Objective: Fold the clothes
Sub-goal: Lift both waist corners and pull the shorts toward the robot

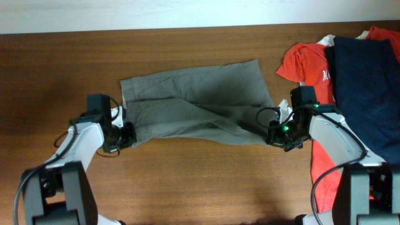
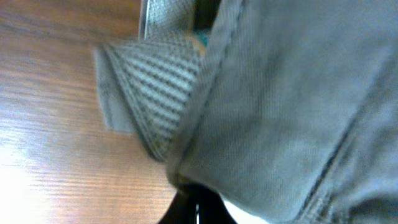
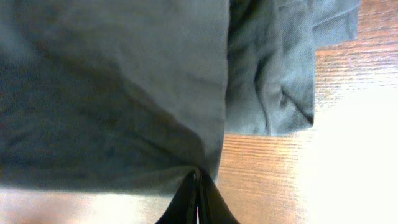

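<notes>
Next, I let the corner of the shorts, now pinched at the closed fingertips, go with my right gripper on the bare wood (image 1: pixel 270 180) in front of the shorts, next to the orange-red T-shirt.
The grey-khaki shorts (image 1: pixel 197 103) lie spread across the middle of the wooden table, folded once along their length. My left gripper (image 1: pixel 125 134) is shut on the shorts' near left corner; the left wrist view shows the grey cloth (image 2: pixel 286 106) and a striped inner band (image 2: pixel 158 87) right above the closed fingers (image 2: pixel 196 205). My right gripper (image 1: pixel 275 132) is shut on the near right corner; the right wrist view shows the cloth (image 3: pixel 112 87) pinched at the closed fingertips (image 3: pixel 198 183).
An orange-red T-shirt (image 1: pixel 303 62) and a dark navy garment (image 1: pixel 365 81) lie piled at the right edge, close behind my right arm. Bare wooden table (image 1: pixel 200 181) stretches in front of the shorts.
</notes>
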Robot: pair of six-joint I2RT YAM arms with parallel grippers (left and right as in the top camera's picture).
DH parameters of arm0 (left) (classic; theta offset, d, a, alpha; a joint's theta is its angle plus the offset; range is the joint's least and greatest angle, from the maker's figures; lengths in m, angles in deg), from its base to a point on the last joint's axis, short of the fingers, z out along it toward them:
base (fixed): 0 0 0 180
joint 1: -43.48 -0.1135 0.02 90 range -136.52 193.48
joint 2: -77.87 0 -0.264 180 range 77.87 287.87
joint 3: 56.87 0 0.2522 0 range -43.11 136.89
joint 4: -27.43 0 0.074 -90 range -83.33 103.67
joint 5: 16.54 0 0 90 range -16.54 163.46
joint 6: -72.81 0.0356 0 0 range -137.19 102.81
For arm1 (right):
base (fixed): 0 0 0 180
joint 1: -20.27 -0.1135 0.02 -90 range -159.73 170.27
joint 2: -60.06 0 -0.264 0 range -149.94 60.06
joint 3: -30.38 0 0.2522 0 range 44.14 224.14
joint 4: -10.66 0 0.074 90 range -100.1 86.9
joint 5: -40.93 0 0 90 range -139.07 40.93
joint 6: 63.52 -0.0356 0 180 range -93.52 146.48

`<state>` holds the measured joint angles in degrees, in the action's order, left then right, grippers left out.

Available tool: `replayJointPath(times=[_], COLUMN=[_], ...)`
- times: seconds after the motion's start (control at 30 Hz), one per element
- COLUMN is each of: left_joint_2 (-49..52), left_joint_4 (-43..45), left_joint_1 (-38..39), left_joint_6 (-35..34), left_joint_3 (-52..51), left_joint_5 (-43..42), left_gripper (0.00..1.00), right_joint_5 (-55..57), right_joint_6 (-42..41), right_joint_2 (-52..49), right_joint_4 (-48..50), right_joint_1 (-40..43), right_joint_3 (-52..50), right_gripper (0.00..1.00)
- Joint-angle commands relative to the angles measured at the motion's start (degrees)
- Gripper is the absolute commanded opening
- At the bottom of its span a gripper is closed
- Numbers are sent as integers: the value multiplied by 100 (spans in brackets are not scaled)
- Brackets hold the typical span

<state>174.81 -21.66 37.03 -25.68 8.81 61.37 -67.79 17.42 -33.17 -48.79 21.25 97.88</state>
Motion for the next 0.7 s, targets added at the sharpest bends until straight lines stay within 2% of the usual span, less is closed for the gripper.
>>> replayJointPath(times=[0.0,0.23,0.3,0.43,0.53,0.67], left_joint_2=[413,1414,1952,2277,1738,103], left_joint_4=[599,2868,3895,5263,4979,3423], left_joint_1=[-28,-28,-28,-35,-35,-35], left_joint_6=[-116,-114,-107,-109,-111,-114], left_joint_3=[-380,-407,-404,-380,-162,15], left_joint_5=[103,210,269,232,-166,-162], left_gripper=[1,1,1,1,1,2], right_joint_5=[214,271,251,-59,-1091,-1235], right_joint_6=[-35,-245,-393,-387,-367,-367], right_joint_2=[-299,-1517,-1814,-1917,-1556,-649], right_joint_4=[509,3001,3722,4437,4374,3270], right_joint_1=[11,11,11,11,22,22], right_joint_3=[-291,-435,-435,-396,-153,-4], right_gripper=[4,4,4,4,4,4])
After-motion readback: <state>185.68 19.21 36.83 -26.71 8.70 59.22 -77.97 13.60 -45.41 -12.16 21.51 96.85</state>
